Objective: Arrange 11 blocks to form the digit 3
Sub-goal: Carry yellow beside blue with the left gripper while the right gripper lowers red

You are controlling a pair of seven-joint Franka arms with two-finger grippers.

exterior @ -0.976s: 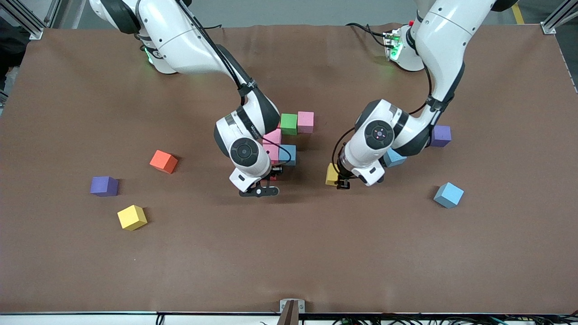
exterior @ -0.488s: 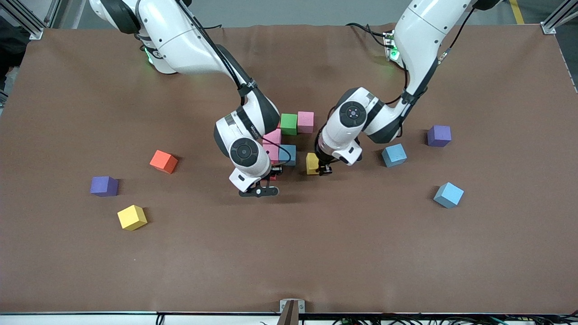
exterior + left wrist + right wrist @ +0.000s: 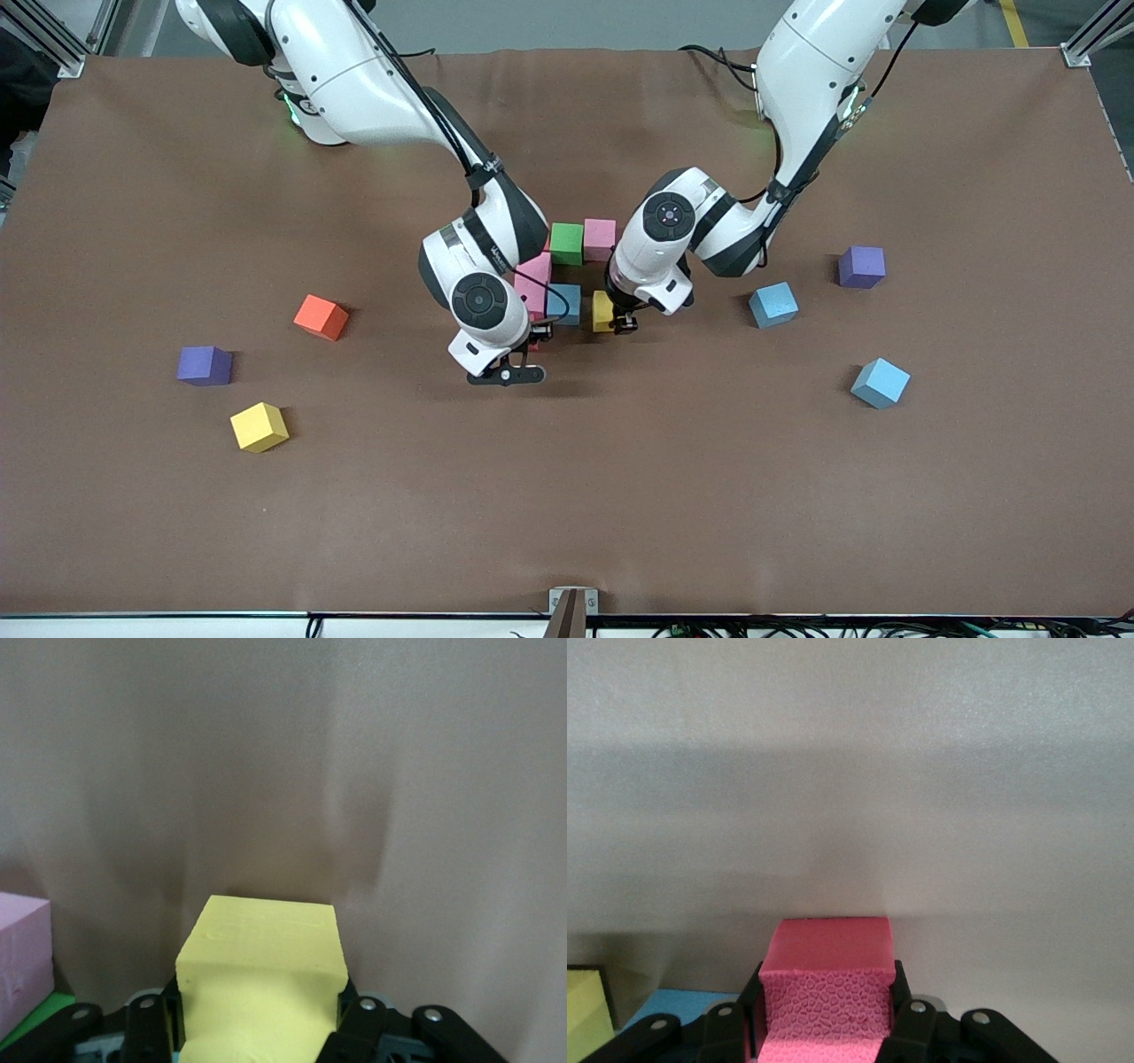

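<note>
My left gripper is to release the yellow block on the table, flush point(image 3: 595, 312) against the light blue block of the cluster.
My left gripper point(image 3: 617, 321) point(image 3: 257, 1020) is shut on a yellow block point(image 3: 603, 311) point(image 3: 262, 939), held low and close beside a light blue block point(image 3: 564, 304). That blue block belongs to a cluster with two pink blocks point(image 3: 534, 282), a green block point(image 3: 567, 243) and another pink block point(image 3: 600, 239). My right gripper point(image 3: 530, 344) point(image 3: 824, 1020) is shut on a red block point(image 3: 826, 944), low at the cluster's edge nearest the front camera; the wrist mostly hides it in the front view. Loose blocks: a yellow one point(image 3: 259, 426) and two light blue ones point(image 3: 773, 305) point(image 3: 881, 383).
An orange cube point(image 3: 321, 316) and a purple cube point(image 3: 205, 365) lie toward the right arm's end. Another purple cube point(image 3: 862, 266) lies toward the left arm's end. The brown table point(image 3: 567, 496) stretches wide on the side nearer the front camera.
My left arm has carried the yellow block from near the left arm's end in toward the cluster, up beside the light blue block. The right arm has stayed in place.
</note>
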